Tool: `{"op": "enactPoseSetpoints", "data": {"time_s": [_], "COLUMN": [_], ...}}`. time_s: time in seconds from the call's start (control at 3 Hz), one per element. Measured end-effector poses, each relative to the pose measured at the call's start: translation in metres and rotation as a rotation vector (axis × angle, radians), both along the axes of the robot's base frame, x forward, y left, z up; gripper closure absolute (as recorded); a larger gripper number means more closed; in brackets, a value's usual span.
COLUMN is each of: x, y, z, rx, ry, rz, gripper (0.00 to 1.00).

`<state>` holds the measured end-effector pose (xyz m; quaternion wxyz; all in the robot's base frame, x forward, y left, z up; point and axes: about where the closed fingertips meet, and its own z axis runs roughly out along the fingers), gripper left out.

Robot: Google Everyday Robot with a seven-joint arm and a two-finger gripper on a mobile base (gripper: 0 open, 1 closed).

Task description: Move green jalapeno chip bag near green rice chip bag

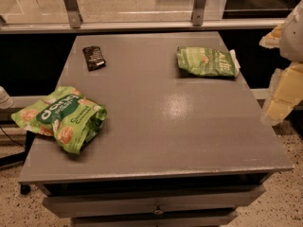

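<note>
Next, my gripper goes to the green jalapeno chip bag's middle (204,61) and closes there, between the bag's white end edge and its opposite end.
The green jalapeno chip bag (207,61) lies flat at the far right of the grey table top (161,112), its white end edge pointing right. The green rice chip bag (62,117) is puffy and lime-green with a dark band. It lies at the near left and hangs a little over the left edge. The two bags are far apart. My gripper (283,91) shows as pale yellow and white parts at the right edge of the view. It is off the table's right side, lifted above the floor, to the right of the jalapeno bag and not touching it.
A small dark snack packet (94,57) lies at the far left of the table. A metal rail with two posts (71,6) runs behind the table. Drawer fronts (156,205) sit below the near edge. A white object (4,98) sticks in at the left.
</note>
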<state>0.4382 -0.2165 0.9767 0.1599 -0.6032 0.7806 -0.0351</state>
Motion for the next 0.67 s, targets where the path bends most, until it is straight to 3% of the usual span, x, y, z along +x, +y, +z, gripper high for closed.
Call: {"op": "enactPoseSetpoints", "data": {"time_s": [0.33,0.67], "x": [0.0,0.018], "y": [0.0,0.003], "z": [0.0,-0.005], "rx": [0.0,0.026], "ry": [0.0,-0.056], "rz": [0.0,0.004], "gripper": [0.0,0.0]}}
